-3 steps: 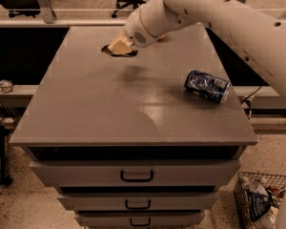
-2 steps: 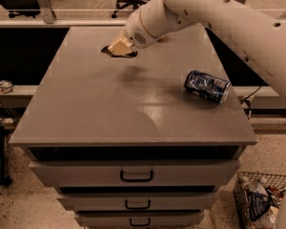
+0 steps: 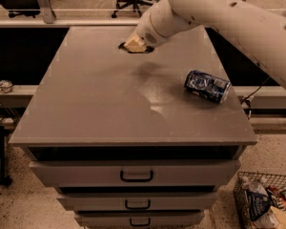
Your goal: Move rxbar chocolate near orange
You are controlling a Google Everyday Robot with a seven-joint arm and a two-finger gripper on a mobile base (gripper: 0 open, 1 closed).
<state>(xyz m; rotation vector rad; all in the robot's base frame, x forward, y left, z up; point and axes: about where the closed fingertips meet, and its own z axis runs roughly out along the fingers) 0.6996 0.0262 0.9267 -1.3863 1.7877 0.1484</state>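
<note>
The robot's gripper needs to release the rxbar chocolate near the far edge of the grey table (image 3: pixel 166 42), under the white arm.
My gripper (image 3: pixel 134 44) is at the far middle of the grey table (image 3: pixel 95 109), reaching down from the white arm that comes in from the upper right. A flat dark shape (image 3: pixel 149 49) shows in the gripper, held above the table; it looks like the rxbar chocolate, mostly covered by the gripper. The orange is not in view; it may be hidden behind the arm.
A blue and white soda can (image 3: pixel 207 86) lies on its side near the table's right edge. Drawers (image 3: pixel 136 175) are below the table front. A wire basket (image 3: pixel 267 204) of packets stands on the floor at lower right. Office chairs stand behind the table.
My gripper has moved a little to the right along the far part of the table, and the dark shape under it has shifted with it. The can has not moved.
</note>
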